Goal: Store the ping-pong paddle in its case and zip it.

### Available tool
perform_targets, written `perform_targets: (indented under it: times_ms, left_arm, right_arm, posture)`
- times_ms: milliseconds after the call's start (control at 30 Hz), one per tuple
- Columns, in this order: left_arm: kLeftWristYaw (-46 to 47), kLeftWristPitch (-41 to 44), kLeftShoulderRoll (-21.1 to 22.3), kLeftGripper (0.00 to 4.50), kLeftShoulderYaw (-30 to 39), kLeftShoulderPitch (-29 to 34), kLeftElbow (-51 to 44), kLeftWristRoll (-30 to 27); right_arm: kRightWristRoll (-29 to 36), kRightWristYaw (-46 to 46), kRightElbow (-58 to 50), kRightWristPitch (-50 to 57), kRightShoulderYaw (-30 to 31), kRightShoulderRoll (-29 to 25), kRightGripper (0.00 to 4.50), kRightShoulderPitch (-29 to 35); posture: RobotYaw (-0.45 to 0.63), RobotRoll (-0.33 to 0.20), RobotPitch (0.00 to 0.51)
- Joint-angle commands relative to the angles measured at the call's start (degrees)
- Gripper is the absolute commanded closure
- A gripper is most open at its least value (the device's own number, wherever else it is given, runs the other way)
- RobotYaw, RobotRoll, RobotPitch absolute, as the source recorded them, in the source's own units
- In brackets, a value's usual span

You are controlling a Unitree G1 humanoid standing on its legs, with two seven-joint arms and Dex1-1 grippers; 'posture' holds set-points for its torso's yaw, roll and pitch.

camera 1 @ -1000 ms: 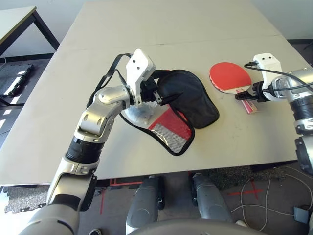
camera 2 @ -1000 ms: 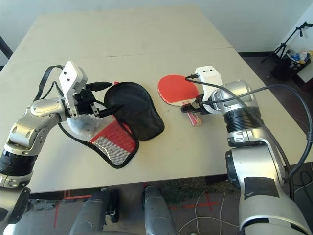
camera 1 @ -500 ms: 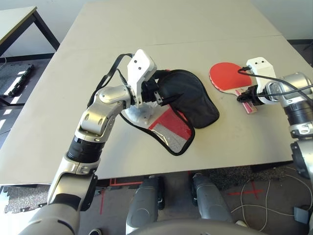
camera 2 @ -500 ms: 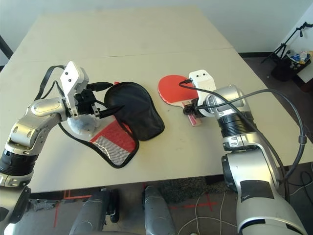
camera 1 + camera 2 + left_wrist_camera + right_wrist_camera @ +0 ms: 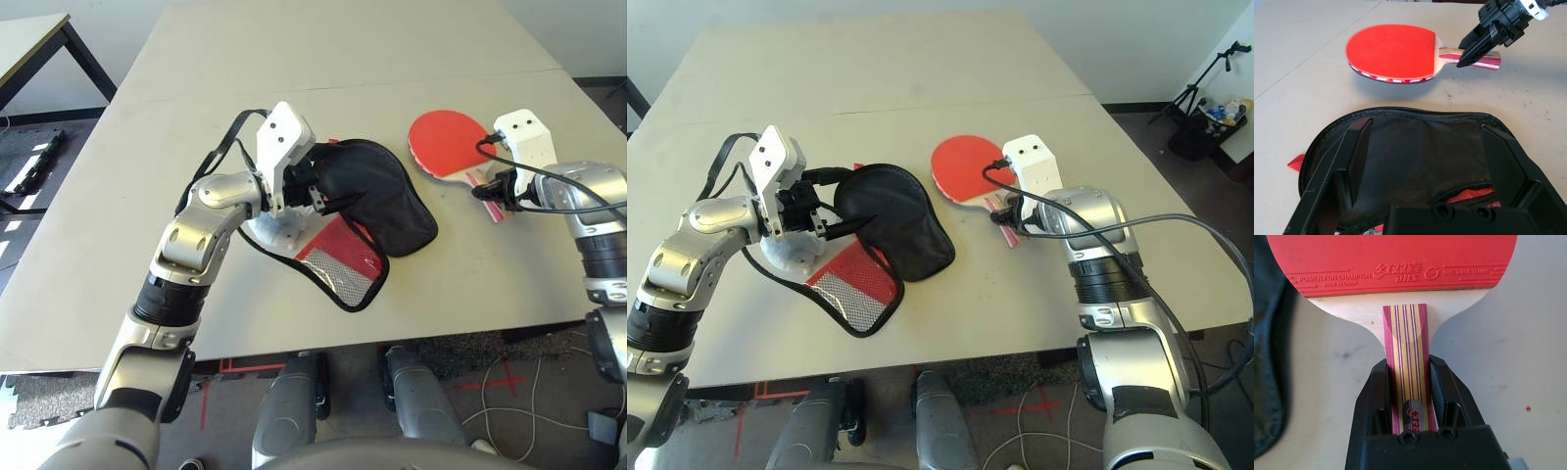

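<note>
Next, my right gripper sets the red ping-pong paddle down on the black lining of the case (image 5: 376,189), beside the red mesh side of the case. The paddle still hangs just above the table.
The red ping-pong paddle (image 5: 443,142) hangs just above the table at the right, face up, and casts a shadow below it. My right gripper (image 5: 1406,377) is shut on its striped wooden handle (image 5: 1404,340). The case (image 5: 377,196) lies in the middle of the table with its black lining turned up and its red mesh side (image 5: 338,250) toward the near edge. At the case's left end my left gripper (image 5: 1427,147) stands open, with the black lining between its fingers (image 5: 1359,147). The paddle (image 5: 1393,51) is beyond the case's mouth.
A black cable (image 5: 235,127) loops off my left arm's wrist. A seam (image 5: 392,83) runs across the pale table beyond the objects. Another table (image 5: 39,39) stands far left, and a tripod (image 5: 1215,64) far right, off the table.
My right gripper has shut on the paddle's handle, raised the paddle off the table and carried it a little toward the case. The left arm and the case have stayed put.
</note>
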Motion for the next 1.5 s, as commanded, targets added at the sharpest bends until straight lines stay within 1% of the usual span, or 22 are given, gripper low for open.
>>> perform_targets:
  times_ms: [33,167,300,400,467,533,867,1167,1500]
  left_arm:
    - [-0.51,-0.14,0.04,0.00,-0.94,0.83,0.30,0.44]
    - [-0.47,0.00,0.00,0.00,-1.00,0.93,0.19,0.46]
    - [-0.17,-0.05,-0.05,0.00,-1.00,1.16,-0.04,0.68]
    - [0.22,0.02,-0.11,0.00,-0.85,1.20,-0.27,0.80]
    - [0.35,0.35,0.00,0.00,-0.75,1.38,-0.73,0.69]
    - [0.41,0.55,0.14,0.00,-0.68,1.61,-1.10,0.60]
    - [1.05,1.57,0.36,0.00,-0.56,2.34,-2.47,0.37]
    - [1.32,1.75,0.19,0.00,-0.76,2.32,-2.69,0.44]
    - [1.14,1.49,0.15,0.00,-0.81,2.11,-2.37,0.48]
  right_arm:
    - [2.33,-1.32,-6.48,3.87,-1.28,3.11,3.40,-0.52]
    - [3.36,-4.54,-12.12,10.66,-1.33,8.51,3.40,-1.87]
    - [3.45,-9.45,-15.71,18.06,-1.83,16.83,3.40,-3.48]
    - [2.79,-12.66,-17.01,21.29,-1.67,21.43,3.40,-3.83]
    - [2.50,-14.37,-16.79,22.98,-1.66,23.52,3.40,-4.01]
    - [2.49,-15.56,-16.46,23.85,-1.52,24.34,3.40,-3.84]
    - [3.86,-18.18,-14.11,25.16,-0.21,24.36,3.40,-3.10]
    - [8.71,-16.89,-11.42,25.16,1.36,22.08,3.40,-2.39]
    - [13.52,-17.31,-9.32,25.16,4.08,18.30,3.40,-1.40]
  posture:
    - [-0.08,0.000,0.158]
    - [-0.07,0.000,0.163]
    - [-0.06,0.000,0.171]
    - [-0.05,0.000,0.178]
    - [-0.04,0.000,0.182]
    - [-0.04,0.000,0.184]
    - [-0.02,0.000,0.181]
    - [-0.01,0.000,0.175]
    - [-0.01,0.000,0.162]
